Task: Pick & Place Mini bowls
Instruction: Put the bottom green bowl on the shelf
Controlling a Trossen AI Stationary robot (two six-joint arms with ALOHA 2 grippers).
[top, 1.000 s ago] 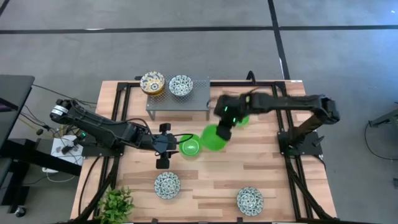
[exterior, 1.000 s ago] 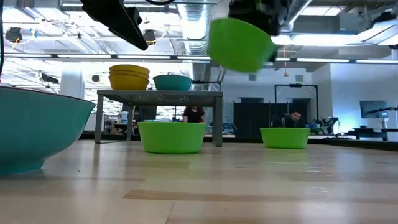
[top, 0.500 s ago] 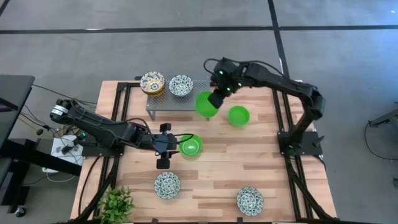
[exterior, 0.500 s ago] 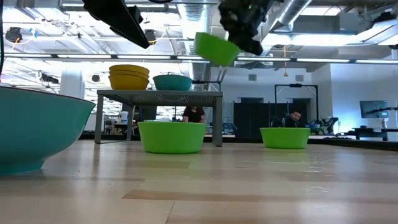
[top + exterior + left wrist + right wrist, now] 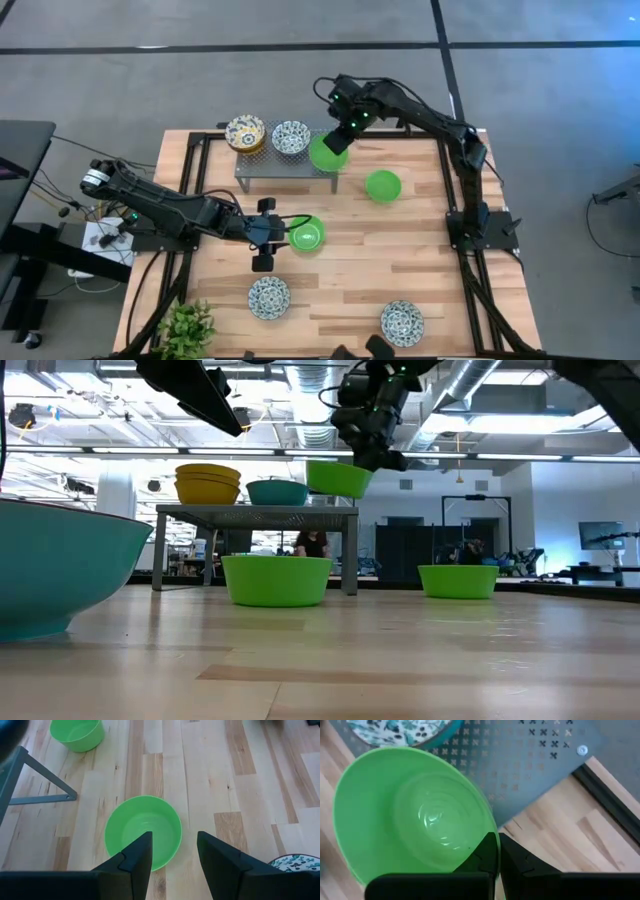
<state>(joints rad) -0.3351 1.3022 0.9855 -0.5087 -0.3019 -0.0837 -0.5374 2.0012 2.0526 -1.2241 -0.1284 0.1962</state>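
I will set the green bowl down with my right gripper on the grey stand's loose end (image 5: 328, 140) (image 5: 484, 785) next to the blue-and-white bowl.
My right gripper (image 5: 341, 138) is shut on a plain green mini bowl (image 5: 327, 154) and holds it just above the right end of the grey perforated stand (image 5: 262, 163). On the stand sit a yellow-cream stack (image 5: 245, 133) and a blue-and-white bowl (image 5: 290, 137). My left gripper (image 5: 280, 233) waits open and raised, just left of a second green bowl (image 5: 143, 831) on the table. A third green bowl (image 5: 383, 185) rests on the table right of the stand. Two blue-and-white bowls (image 5: 268, 296) (image 5: 401, 321) stand near the near edge. My right gripper pinches the green bowl's rim (image 5: 481, 838), with one finger (image 5: 482, 857) over the inside and the other outside the wall. The fingers come from above, slanting down from the far right. The bowl (image 5: 338, 478) is lifted clear of the stand top (image 5: 255, 511), mouth up and slightly tilted.
A potted plant (image 5: 187, 327) stands at the table's near left corner. The nearest blue-and-white bowl looms teal at the low view's left (image 5: 60, 570). Bare wood lies in the table's middle and right, around the third green bowl.
My right gripper has carried the green bowl from above the table's middle toward the far edge and left, to above the stand's right end. The bowl has come down toward the stand top and turned from steeply tilted to nearly level.
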